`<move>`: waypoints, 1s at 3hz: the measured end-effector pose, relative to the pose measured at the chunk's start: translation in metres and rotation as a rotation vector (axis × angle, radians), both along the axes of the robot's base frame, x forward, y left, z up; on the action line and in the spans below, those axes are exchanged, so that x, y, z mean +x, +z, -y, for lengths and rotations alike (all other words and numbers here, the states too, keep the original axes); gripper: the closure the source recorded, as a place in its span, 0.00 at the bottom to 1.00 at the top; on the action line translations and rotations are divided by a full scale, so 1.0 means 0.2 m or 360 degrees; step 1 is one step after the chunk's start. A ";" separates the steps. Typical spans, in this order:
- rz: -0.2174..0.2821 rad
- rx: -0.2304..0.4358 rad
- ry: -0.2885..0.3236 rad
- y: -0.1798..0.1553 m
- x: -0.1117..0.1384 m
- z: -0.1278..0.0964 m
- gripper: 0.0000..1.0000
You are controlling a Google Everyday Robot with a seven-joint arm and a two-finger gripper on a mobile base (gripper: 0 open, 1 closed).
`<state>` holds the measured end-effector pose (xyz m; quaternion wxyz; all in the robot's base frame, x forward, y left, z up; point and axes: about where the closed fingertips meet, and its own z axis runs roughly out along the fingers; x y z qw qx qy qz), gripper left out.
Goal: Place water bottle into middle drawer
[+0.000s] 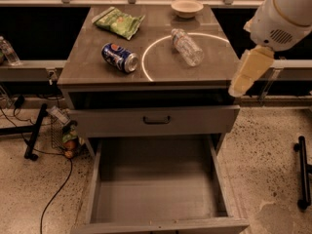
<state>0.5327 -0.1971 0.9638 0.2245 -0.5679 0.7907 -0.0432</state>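
Note:
The bottom end of the water bottle point(194, 56), opposite its cap and nearest the front edge of the cabinet, will be gripped by my gripper as it closes there.
The water bottle point(186, 47) lies on its side on the cabinet top point(97, 67), inside a white ring, cap towards the back. The middle drawer point(156, 199) is pulled out at the bottom front, its grey floor bare. My gripper point(245, 77) hangs from the white arm point(285, 13) at the right, just off the cabinet's right front corner. It is to the right of the bottle and nearer the front, holding nothing that I can see.
A blue Pepsi can point(120, 57) lies left of the ring. A green chip bag point(118, 22) and a pale bowl point(187, 7) sit at the back. A closed drawer front with a black handle point(156, 120) is above the open drawer. Cables and a stand are on the floor at the left.

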 end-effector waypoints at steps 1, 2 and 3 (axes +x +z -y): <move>0.0088 0.0140 -0.0090 -0.12 0.37 -0.15 0.00; 0.0113 0.0287 -0.0191 -0.26 0.66 -0.23 0.00; 0.0117 0.0403 -0.0287 -0.35 0.82 -0.33 0.00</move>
